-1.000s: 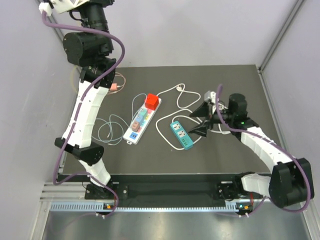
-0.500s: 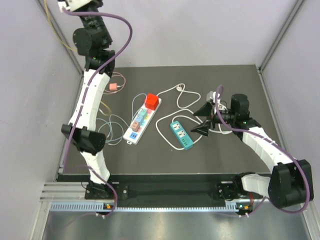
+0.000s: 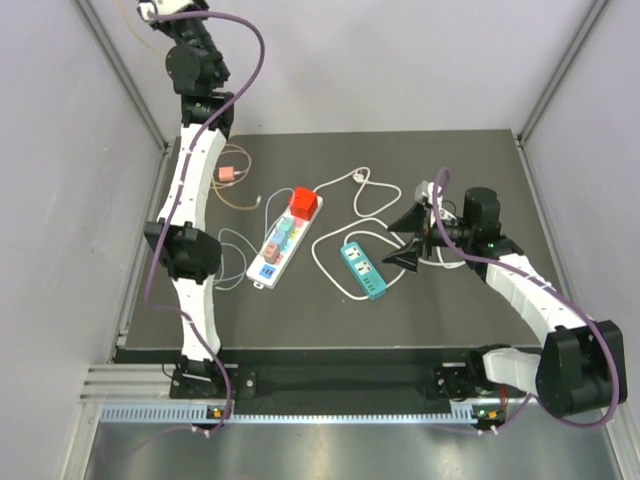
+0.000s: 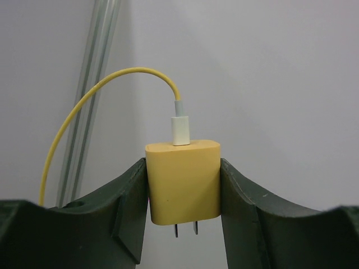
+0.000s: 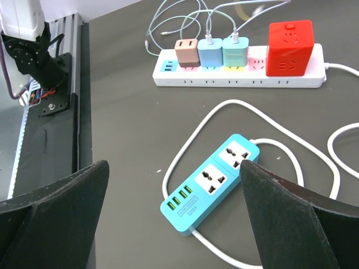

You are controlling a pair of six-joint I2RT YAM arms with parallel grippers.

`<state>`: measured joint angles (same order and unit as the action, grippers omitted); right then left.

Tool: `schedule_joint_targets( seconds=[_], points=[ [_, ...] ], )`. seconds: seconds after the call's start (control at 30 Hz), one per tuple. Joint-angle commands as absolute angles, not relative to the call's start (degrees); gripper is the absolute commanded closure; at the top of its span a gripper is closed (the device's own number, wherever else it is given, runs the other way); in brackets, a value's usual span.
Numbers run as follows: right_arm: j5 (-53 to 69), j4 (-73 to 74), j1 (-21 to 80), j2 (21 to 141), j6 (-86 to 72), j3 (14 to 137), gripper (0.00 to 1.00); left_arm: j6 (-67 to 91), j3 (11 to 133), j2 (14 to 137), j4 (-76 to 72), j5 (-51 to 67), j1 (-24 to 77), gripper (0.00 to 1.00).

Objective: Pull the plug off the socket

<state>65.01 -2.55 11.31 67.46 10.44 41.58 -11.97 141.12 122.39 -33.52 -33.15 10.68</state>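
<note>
The loose pink plug is on the table. Next, my left gripper releases the yellow plug on the table (image 3: 217, 185) next to it.
My left gripper (image 4: 183, 188) is shut on a yellow plug (image 4: 183, 182) with its two prongs bare and a yellow cable (image 4: 84, 106) arcing from its top. In the top view this gripper (image 3: 152, 12) is raised high at the back left, well above the table. The white socket strip (image 3: 262, 270) lies mid-table with a red cube adapter (image 3: 305, 203) and three small plugs in it. The right wrist view shows them as pink (image 5: 186, 53), blue (image 5: 210, 51) and green (image 5: 235, 50). My right gripper (image 3: 406, 240) is open and empty, hovering above a teal power strip (image 5: 213, 179).
The teal strip (image 3: 362, 270) lies right of the white one, with white cord looped around it (image 3: 355, 200). A loose pink plug (image 3: 228, 174) and thin cables (image 3: 215, 260) lie at the table's left. Walls and frame posts stand close on both sides.
My left arm has moved down and toward the back wall, carrying the yellow plug lower. The right arm has hardly moved.
</note>
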Motion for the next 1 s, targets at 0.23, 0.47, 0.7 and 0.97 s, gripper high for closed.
schedule_joint_targets(
  seconds=[0.23,0.47,0.7,0.97],
  points=[
    [65.9,-5.3,10.7,67.7,10.9,43.1,0.0,-4.7,145.6,120.7,-36.8,-34.1,7.5,1.0],
    [65.9,-5.0,10.1,67.1,11.0,43.2,0.0,-0.3,128.1,119.3,-33.6,-35.6,7.1,1.0],
    [66.7,-5.0,9.4,66.8,10.7,43.3,0.0,6.1,113.6,116.7,-28.2,-36.6,7.2,1.0],
    [67.1,-4.6,9.2,66.9,10.8,43.7,0.0,12.7,105.2,116.2,-13.4,-36.6,6.3,1.0]
  ],
)
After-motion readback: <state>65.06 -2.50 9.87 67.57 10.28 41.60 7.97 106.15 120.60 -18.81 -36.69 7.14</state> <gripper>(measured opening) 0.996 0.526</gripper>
